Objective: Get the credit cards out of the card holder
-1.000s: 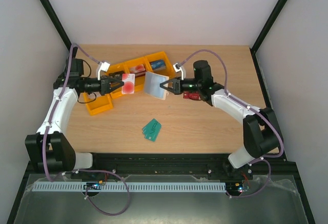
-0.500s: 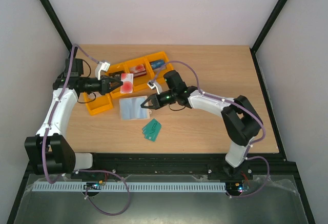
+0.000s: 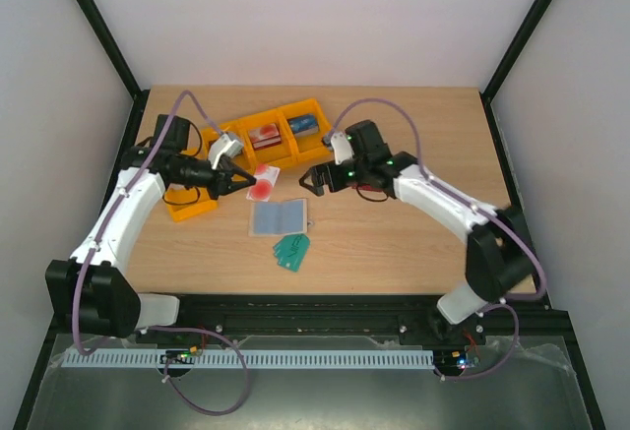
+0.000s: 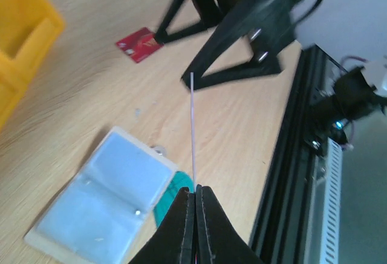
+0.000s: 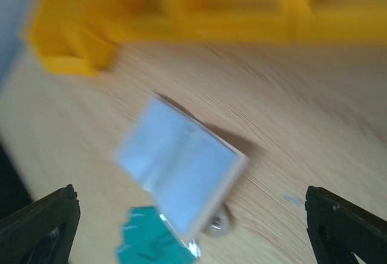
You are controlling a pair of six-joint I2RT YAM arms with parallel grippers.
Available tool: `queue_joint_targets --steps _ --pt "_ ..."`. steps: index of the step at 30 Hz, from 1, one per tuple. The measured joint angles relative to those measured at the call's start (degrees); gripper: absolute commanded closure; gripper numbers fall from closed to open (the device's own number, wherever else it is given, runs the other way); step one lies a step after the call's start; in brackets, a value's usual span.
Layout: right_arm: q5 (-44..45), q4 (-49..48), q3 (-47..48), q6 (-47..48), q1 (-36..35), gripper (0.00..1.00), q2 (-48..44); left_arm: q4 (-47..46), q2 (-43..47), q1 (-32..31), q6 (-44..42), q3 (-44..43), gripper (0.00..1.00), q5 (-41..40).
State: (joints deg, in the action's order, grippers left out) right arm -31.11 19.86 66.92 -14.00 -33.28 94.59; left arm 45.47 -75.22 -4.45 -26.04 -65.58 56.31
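Next, I take the whitish-pink credit card with my right gripper by its free edge [image 3: 276,174], opposite my left gripper's fingers.
The card holder [image 3: 279,217] lies open and flat on the table, pale blue-grey inner face up, also in the wrist views [image 4: 103,203] [image 5: 181,167]. My left gripper [image 3: 241,182] is shut on a whitish-pink credit card with a red blot [image 3: 262,182], held in the air just left of and above the holder. In the left wrist view that card [image 4: 192,125] shows edge-on between the closed fingers [image 4: 195,193]. My right gripper [image 3: 310,179] hovers open just beyond the holder, empty [image 5: 190,196]. A dark red credit card [image 4: 139,43] lies on the table under the right arm.
Several green cards [image 3: 291,250] lie fanned on the table, touching the holder's near right corner. A row of yellow bins [image 3: 285,130] stands at the back. Another yellow bin [image 3: 187,204] sits below the left arm. The black table rail [image 3: 315,302] runs along the near edge.
My right gripper has opened and let go of the card holder, which now lies open on the table, and it has drawn back. My left arm has carried its card rightward.
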Motion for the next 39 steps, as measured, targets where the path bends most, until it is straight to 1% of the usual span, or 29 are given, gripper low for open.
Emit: queue_joint_targets --steps 2,3,5,7,10,11,12,14,16,17,21,22,23,24,25,26,28,30,32,35,39 --pt "-3.85 -2.43 -0.02 2.69 -0.37 0.0 -6.29 2.82 -0.2 -1.49 -3.43 -1.25 0.98 0.96" --pt "-6.56 -4.04 -0.07 3.69 -0.72 0.03 -8.74 4.2 -0.22 -2.1 -5.16 -1.79 0.98 1.66" --pt "-12.13 -7.76 -0.2 4.68 -1.68 0.14 -11.72 6.19 -0.2 -2.6 -7.63 -2.34 0.98 2.8" --pt "-17.55 -11.52 -0.22 4.85 -2.82 0.3 -12.48 7.87 -0.2 -2.8 -9.73 -2.4 0.98 3.54" --pt "-23.12 -14.73 -0.22 4.37 -4.37 0.63 -10.51 9.77 -0.2 -3.04 -11.8 -2.4 0.98 4.17" --pt "-24.57 -15.63 -0.24 3.52 -4.83 0.7 -9.31 10.23 -0.2 -3.06 -12.44 -2.4 0.98 4.37" --pt "-25.31 -16.2 -0.26 3.17 -5.05 0.76 -8.59 10.6 -0.2 -3.1 -12.79 -2.4 0.98 4.55" --pt "-26.88 -18.47 -0.68 1.42 -5.35 0.83 -7.26 11.08 -0.2 -3.26 -13.46 -2.4 0.98 4.87" --pt "-28.2 -20.57 -1.55 -0.22 -5.46 0.97 -7.04 11.47 -0.2 -3.28 -13.86 -2.4 0.98 5.01" --pt "-28.83 -21.75 -1.99 -0.94 -5.49 0.98 -7.04 11.65 -0.2 -3.28 -14.05 -2.4 0.98 5.11" --pt "-30.12 -24.44 -2.99 -2.64 -5.57 0.98 -7.06 12.15 -0.2 -3.26 -14.53 -2.4 0.98 5.38" --pt "-30.03 -24.61 -3.1 -2.82 -5.6 0.98 -7.06 12.33 -0.2 -3.26 -14.6 -2.4 0.94 5.35" --pt "-29.7 -24.74 -3.21 -2.89 -5.6 0.98 -7.13 12.35 -0.2 -3.26 -14.6 -2.4 0.69 5.35" --pt "-29.03 -24.98 -3.39 -2.99 -5.6 0.98 -7.26 12.13 -0.2 -3.26 -14.34 -2.4 0.35 5.29" --pt "-27.87 -25.31 -3.58 -3.28 -5.53 0.98 -7.41 11.3 -0.17 -3.17 -13.49 -2.4 0.06 4.98" --pt "-26.56 -25.75 -3.67 -3.89 -5.49 0.98 -7.5 10.03 -0.17 -2.82 -11.78 -2.36 0.02 4.52" --pt "-22.95 -27.15 -3.65 -6.25 -4.98 0.98 -7.43 5.27 0.2 -1.99 -5.29 -1.55 0.01 1.99" --pt "-17.7 -28.37 -2.58 -10.19 -3.58 0.98 -6.27 -1.09 0.59 0.24 2.01 0.31 0.01 -3.61" --pt "-12.72 -30.4 0.02 -14.78 -2.12 0.98 -3.23 -6.19 0.57 3.26 7.72 2.08 0.01 -10.16" --pt "-4.87 -33.31 5.16 -22.21 -0.92 0.98 3.21 -11.65 0.57 7.19 13.99 3.87 0.01 -18.08" --pt "4.24 -36.17 10.95 -31.45 -0.59 0.98 11.63 -16.0 1.36 9.66 18.64 4.9 0.01 -23.15"
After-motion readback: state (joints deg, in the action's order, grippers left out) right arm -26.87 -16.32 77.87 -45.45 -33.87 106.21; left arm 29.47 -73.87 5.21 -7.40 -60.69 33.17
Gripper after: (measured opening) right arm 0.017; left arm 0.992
